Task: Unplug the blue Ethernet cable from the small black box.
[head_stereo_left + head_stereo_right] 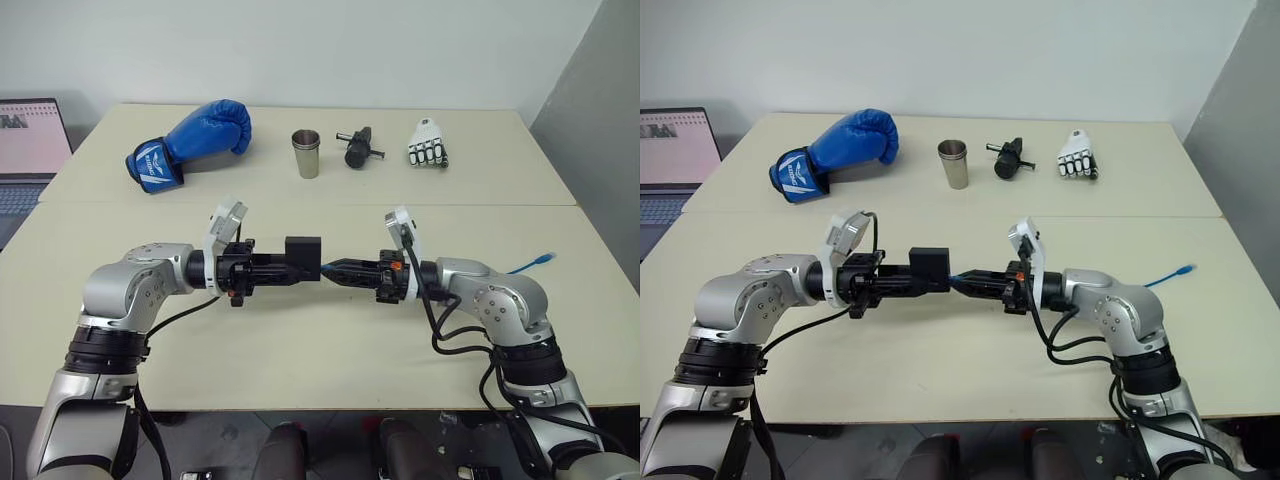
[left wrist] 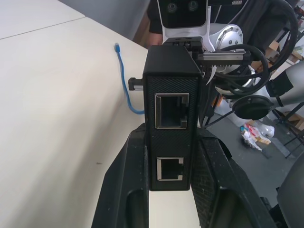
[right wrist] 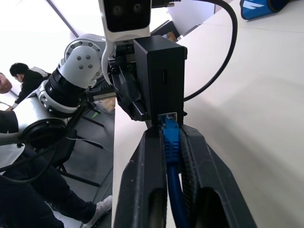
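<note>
The small black box will go down from my left gripper onto the open table (image 1: 217,245), to a spot just in front of the blue boxing glove.
My left gripper (image 1: 300,268) is shut on the small black box (image 1: 303,250) and holds it above the middle of the table. Two port openings show on the box (image 2: 172,114) in the left wrist view. The blue Ethernet cable (image 3: 171,142) has its plug seated in a port on the box's side facing my right gripper. My right gripper (image 3: 169,130) is shut on that plug, close against the box. From there the cable runs back past the right arm. Its free end (image 1: 545,258) lies on the table at the right.
Along the table's far side lie a blue boxing glove (image 1: 190,143), a metal cup (image 1: 306,153), a black cylindrical tool (image 1: 357,147) and a white model hand (image 1: 428,143). A laptop (image 1: 25,150) sits at the far left. A person (image 3: 19,76) is beside the table.
</note>
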### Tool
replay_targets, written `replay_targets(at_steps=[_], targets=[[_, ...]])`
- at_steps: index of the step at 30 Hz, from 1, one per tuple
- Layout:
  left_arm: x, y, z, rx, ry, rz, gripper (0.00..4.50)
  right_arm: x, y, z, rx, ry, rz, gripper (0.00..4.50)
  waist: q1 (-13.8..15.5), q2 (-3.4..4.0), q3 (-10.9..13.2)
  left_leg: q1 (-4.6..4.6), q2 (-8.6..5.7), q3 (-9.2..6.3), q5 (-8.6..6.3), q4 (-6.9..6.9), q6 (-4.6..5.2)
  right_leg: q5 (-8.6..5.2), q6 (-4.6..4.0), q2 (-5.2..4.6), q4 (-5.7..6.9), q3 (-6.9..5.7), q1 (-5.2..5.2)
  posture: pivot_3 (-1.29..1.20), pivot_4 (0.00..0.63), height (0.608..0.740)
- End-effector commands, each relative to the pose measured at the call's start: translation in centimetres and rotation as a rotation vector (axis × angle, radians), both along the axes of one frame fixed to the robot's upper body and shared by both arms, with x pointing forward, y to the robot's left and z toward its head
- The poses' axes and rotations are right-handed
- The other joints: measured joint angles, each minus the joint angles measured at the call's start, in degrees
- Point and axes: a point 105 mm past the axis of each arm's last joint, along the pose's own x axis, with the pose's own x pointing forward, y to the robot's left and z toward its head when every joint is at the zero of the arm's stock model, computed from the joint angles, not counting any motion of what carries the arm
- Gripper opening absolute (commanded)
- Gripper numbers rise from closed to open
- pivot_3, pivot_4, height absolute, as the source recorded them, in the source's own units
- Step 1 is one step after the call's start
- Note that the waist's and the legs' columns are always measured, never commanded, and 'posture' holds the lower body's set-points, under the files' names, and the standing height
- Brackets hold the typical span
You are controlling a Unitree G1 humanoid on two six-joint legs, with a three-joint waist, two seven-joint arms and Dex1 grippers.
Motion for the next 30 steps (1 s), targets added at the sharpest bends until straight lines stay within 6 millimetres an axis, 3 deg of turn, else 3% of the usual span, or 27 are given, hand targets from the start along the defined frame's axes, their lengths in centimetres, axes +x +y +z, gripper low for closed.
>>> replay_targets(at_steps=[1, 10, 21, 22, 27, 30], targets=[[0.1, 0.1, 1.2, -0.009, -0.049, 0.001, 0.80, -0.5, 0.4, 1.2, 0.033, -0.032, 0.036, 0.08, 0.0, 0.00, 0.0, 0.00, 0.00, 0.00, 0.00, 0.00, 0.00, 0.00, 0.00, 0.00, 0.00, 0.00, 0.00, 0.00, 0.150, 0.740], [-0.1, 0.6, 0.7, 0.020, -0.040, -0.003, 0.80, -0.6, 0.0, 1.4, 0.039, -0.010, 0.039, 0.08, 0.0, 0.00, 0.0, 0.00, 0.00, 0.00, 0.00, 0.00, 0.00, 0.00, 0.00, 0.00, 0.00, 0.00, 0.00, 0.00, 0.150, 0.740], [0.2, 3.5, 0.1, 0.067, -0.040, 0.111, 0.80, 0.8, -5.3, -0.1, -0.039, 0.020, -0.115, 0.04, 0.0, 0.00, 0.0, -0.01, 0.00, 0.00, 0.00, -0.01, 0.00, 0.00, 0.00, 0.00, -0.02, 0.00, 0.00, 0.00, 0.150, 0.740], [0.2, 3.5, 0.1, 0.065, -0.039, 0.116, 0.80, 1.3, -5.8, -0.1, -0.042, 0.009, -0.152, 0.04, 0.0, 0.00, 0.0, -0.01, 0.00, 0.01, 0.00, -0.01, 0.00, 0.00, 0.00, 0.00, -0.02, 0.01, -0.01, 0.00, 0.150, 0.740], [0.1, 3.1, -0.4, 0.059, -0.033, 0.128, 0.80, 9.4, -9.7, -1.4, -0.203, -0.211, -0.660, 0.04, -0.2, -0.02, 0.0, -0.01, 0.00, 0.04, 0.00, 0.01, 0.00, 0.00, 0.01, 0.00, 0.00, 0.02, -0.02, 0.00, 0.150, 0.740], [0.4, 2.7, -0.7, 0.056, -0.034, 0.143, 0.80, 12.5, -11.7, -2.2, -0.279, -0.279, -0.862, 0.04, -0.4, 0.02, 0.0, 0.00, 0.00, 0.15, 0.00, 0.01, 0.00, 0.02, 0.04, -0.01, 0.01, 0.09, -0.06, 0.00, 0.150, 0.740]])
